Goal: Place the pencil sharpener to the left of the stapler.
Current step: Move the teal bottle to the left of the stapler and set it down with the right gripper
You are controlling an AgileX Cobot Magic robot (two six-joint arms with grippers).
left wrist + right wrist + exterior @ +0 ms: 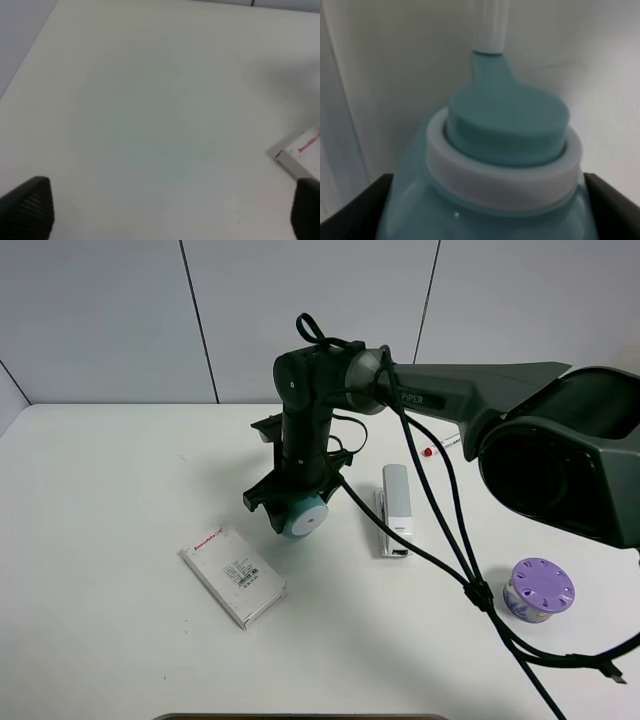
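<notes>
The robot's right gripper needs to set the pencil sharpener down on the table (310, 517) between the white box and the stapler.
The teal pencil sharpener (303, 517) with its white round face sits between the fingers of my right gripper (290, 508), low over the table, left of the stapler. In the right wrist view the sharpener (505, 165) fills the frame, its teal crank pointing away, with black fingers (357, 202) pressed against both sides. The grey-and-white stapler (395, 508) lies lengthwise just right of the sharpener. My left gripper (165, 207) stands open over bare table, with only its two dark fingertips (30, 205) showing; it is out of the exterior high view.
A flat white box (232, 576) with red print lies at the front left; its corner (300, 157) shows in the left wrist view. A purple round container (539, 590) stands at the right. A red-capped marker (432, 450) lies behind the stapler. Black cables (470, 580) trail across the table's right side.
</notes>
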